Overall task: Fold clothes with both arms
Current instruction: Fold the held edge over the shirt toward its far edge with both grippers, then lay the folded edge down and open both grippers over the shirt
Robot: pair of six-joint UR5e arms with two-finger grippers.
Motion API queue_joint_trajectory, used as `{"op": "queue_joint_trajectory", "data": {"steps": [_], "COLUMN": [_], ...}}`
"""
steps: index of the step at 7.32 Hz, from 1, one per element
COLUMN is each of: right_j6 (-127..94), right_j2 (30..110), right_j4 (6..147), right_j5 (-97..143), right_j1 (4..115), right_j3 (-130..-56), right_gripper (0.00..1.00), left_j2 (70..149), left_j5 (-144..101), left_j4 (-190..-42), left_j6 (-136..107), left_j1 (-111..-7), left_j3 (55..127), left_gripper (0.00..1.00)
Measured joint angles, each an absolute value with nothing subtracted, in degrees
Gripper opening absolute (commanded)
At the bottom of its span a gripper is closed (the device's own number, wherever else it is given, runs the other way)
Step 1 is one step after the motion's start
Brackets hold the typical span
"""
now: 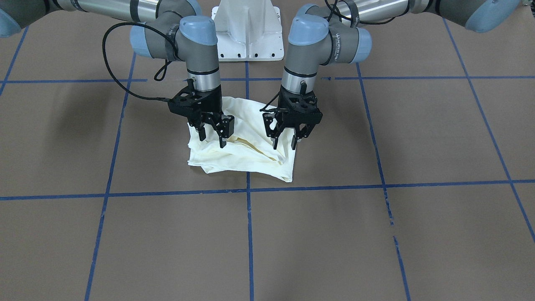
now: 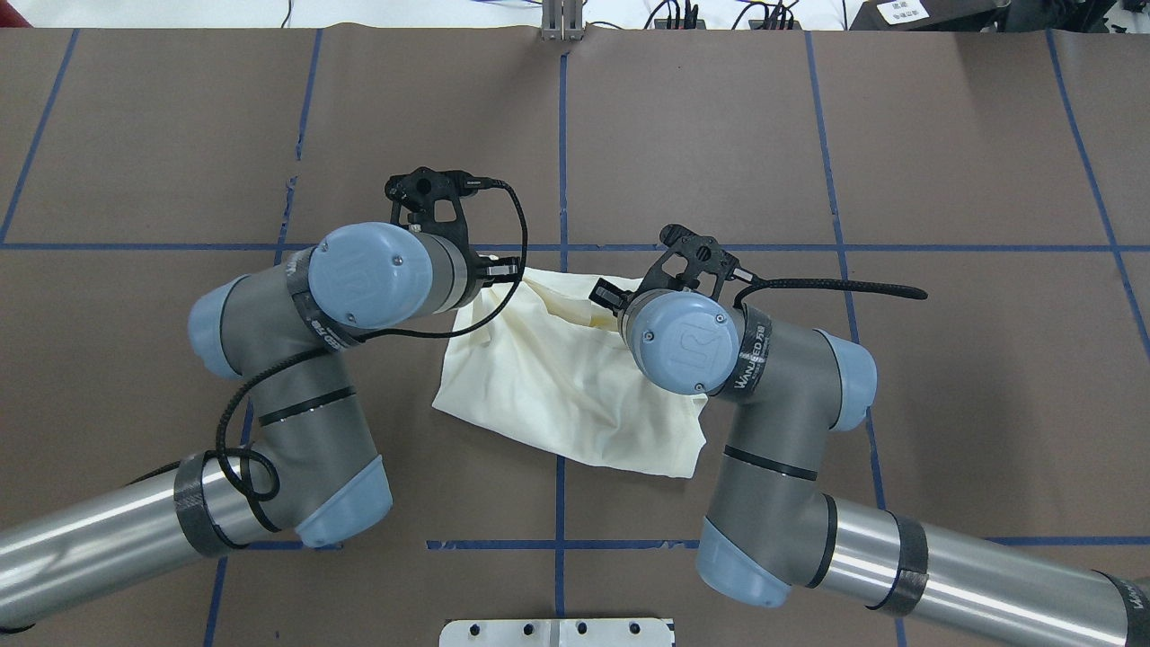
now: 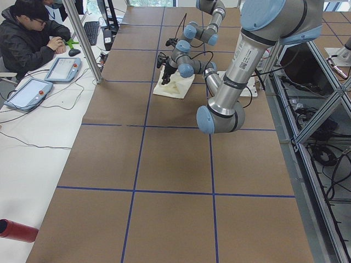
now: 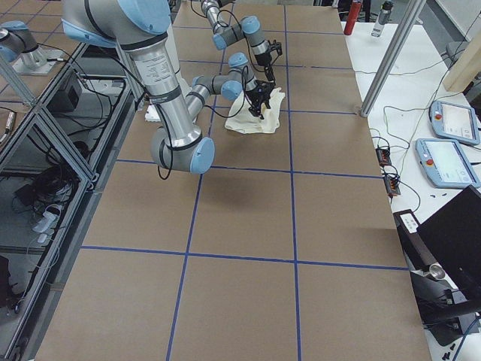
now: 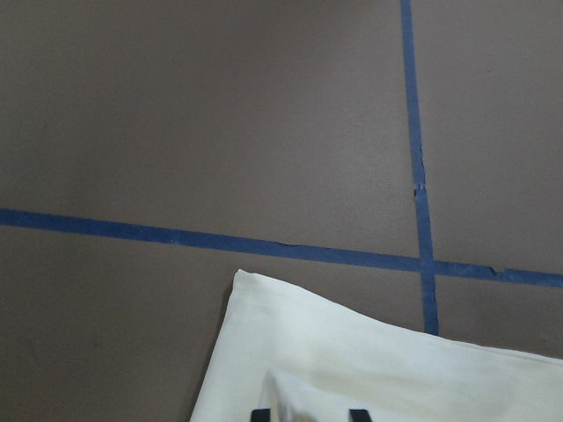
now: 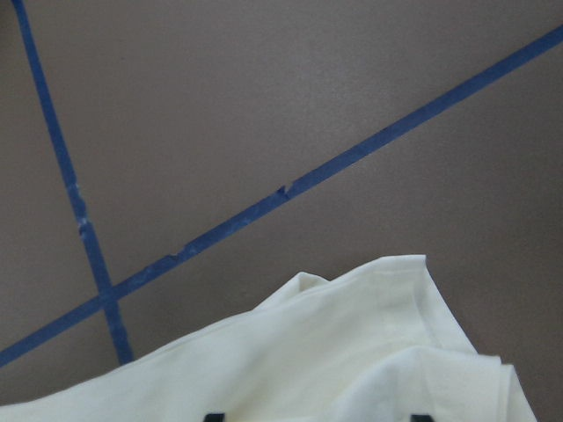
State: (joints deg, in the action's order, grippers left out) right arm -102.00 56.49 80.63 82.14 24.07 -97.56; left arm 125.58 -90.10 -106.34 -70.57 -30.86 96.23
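Next, my right gripper pinches the top layer's edge (image 6: 412, 359) and pulls it toward the bottom layer's corner, because the shirt's top layer stops short of that corner.
The cream-white shirt (image 1: 242, 154) lies bunched and partly folded on the brown table, just robot-side of the centre tape cross. Only plain cream cloth shows and the print is hidden. It also shows in the overhead view (image 2: 557, 386). My left gripper (image 1: 284, 144) hangs open just above the shirt's edge on my left. My right gripper (image 1: 212, 139) hangs open above the edge on my right. The left wrist view shows a shirt corner (image 5: 352, 369) with two fingertips apart at the bottom. The right wrist view shows a folded corner (image 6: 352, 352) the same way. From overhead both grippers are partly visible beyond the wrists.
The white pedestal base (image 1: 247, 37) stands behind the shirt. Blue tape lines (image 1: 249, 234) grid the brown table. A seated operator (image 3: 33, 38) and tablets (image 3: 63, 68) are at the side bench. A red cylinder (image 3: 16, 230) stands upright at that bench's near end.
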Motion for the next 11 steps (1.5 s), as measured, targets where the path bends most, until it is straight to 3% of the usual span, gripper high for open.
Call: {"op": "queue_joint_trajectory", "data": {"steps": [6, 11], "right_j6": [-91.14, -93.24], "right_j2": [55.69, 52.82], "right_j4": [80.05, 79.93], "right_j5": [82.25, 82.07], "right_j1": [20.4, 24.37], "right_j3": [-97.58, -91.94], "right_gripper": [1.0, 0.82], "left_j2": [120.01, 119.8], "left_j5": [-97.63, -97.6], "left_j4": [-110.69, -110.74], "left_j6": [-60.84, -60.98], "left_j1": [-36.21, -36.13], "left_j3": [100.03, 99.99], "left_gripper": [1.0, 1.0]}}
